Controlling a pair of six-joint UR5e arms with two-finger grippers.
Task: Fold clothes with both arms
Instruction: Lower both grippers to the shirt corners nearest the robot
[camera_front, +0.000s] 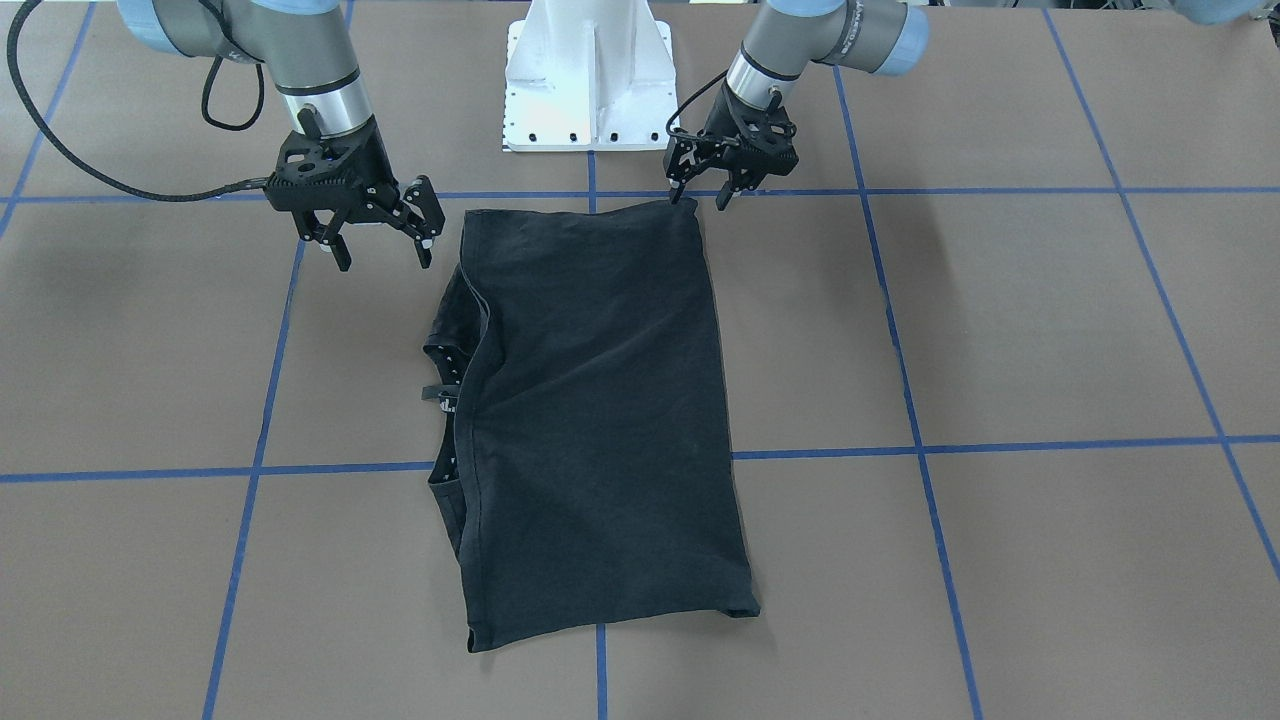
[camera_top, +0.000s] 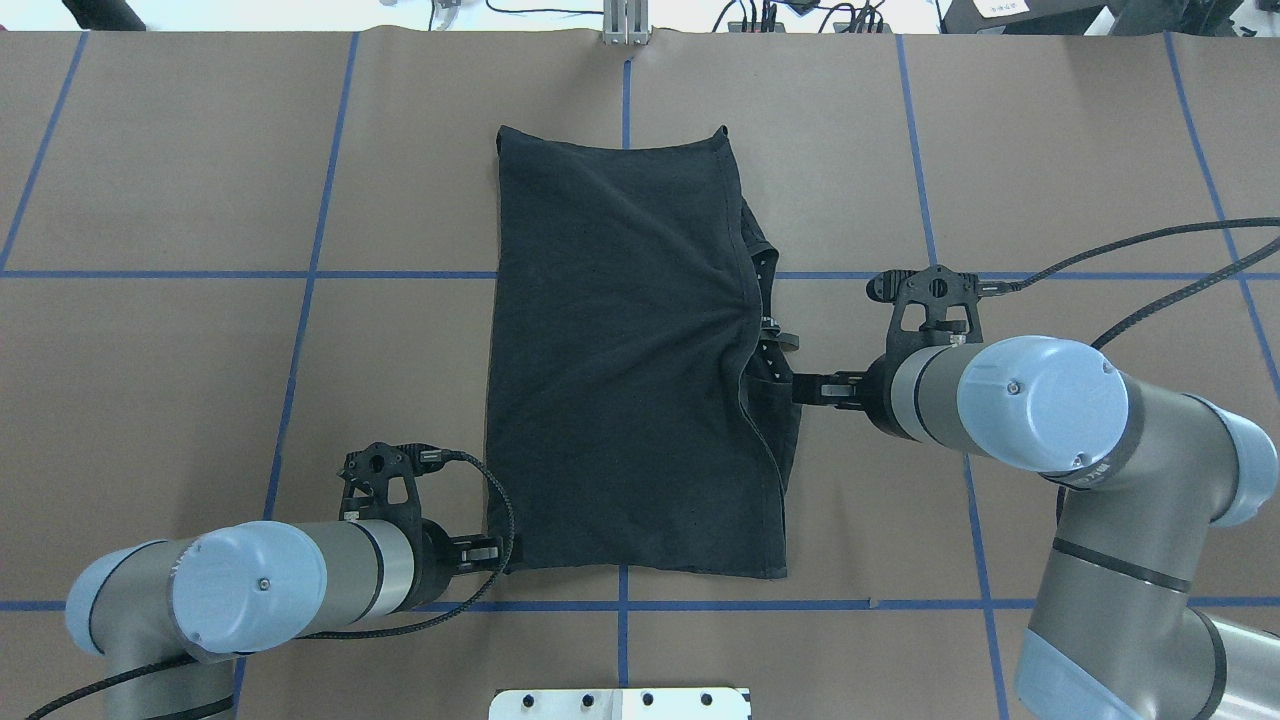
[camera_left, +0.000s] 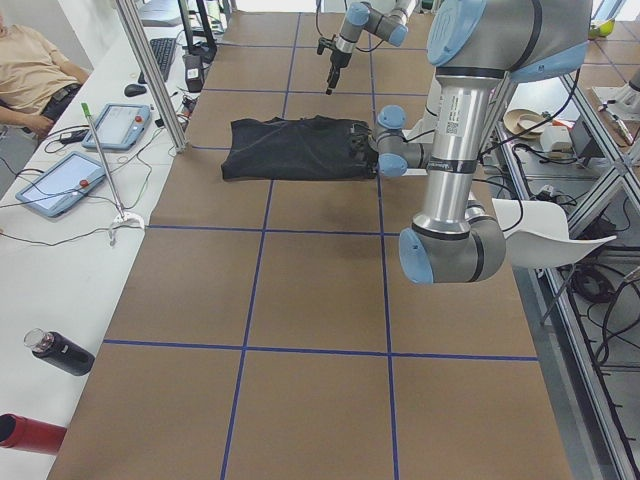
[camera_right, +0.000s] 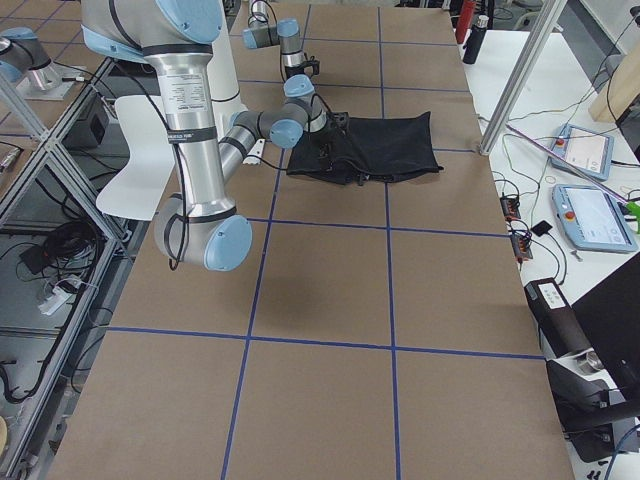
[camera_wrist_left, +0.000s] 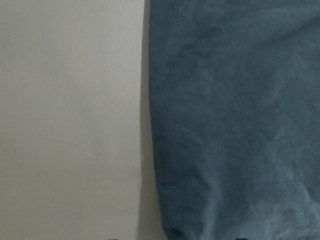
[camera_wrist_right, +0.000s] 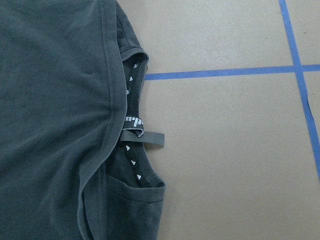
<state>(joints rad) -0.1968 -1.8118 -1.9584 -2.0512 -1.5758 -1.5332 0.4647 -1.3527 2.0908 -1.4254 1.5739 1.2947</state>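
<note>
The robot's right gripper needs to close on the black T-shirt's collar-side edge (camera_front: 463, 269), near that edge's corner that is closest to the white pedestal base.
The black T-shirt (camera_front: 600, 400) lies folded into a long rectangle on the brown table, print hidden. It also shows in the overhead view (camera_top: 620, 350). Its collar, with white-marked neck tape (camera_wrist_right: 132, 150), sticks out on the robot's right side. My left gripper (camera_front: 700, 197) is open at the shirt's near left corner, low over the table (camera_top: 480, 550). The left wrist view shows the shirt's edge (camera_wrist_left: 235, 125) beside bare table. My right gripper (camera_front: 383, 255) is open and empty, just beside the shirt's collar edge (camera_top: 815, 388).
The white pedestal base (camera_front: 588, 80) stands at the robot's side of the table. Blue tape lines (camera_front: 920, 450) grid the brown surface. Black cables (camera_top: 1150, 245) trail from both wrists. A side bench holds tablets (camera_left: 60, 185) and bottles (camera_left: 60, 352).
</note>
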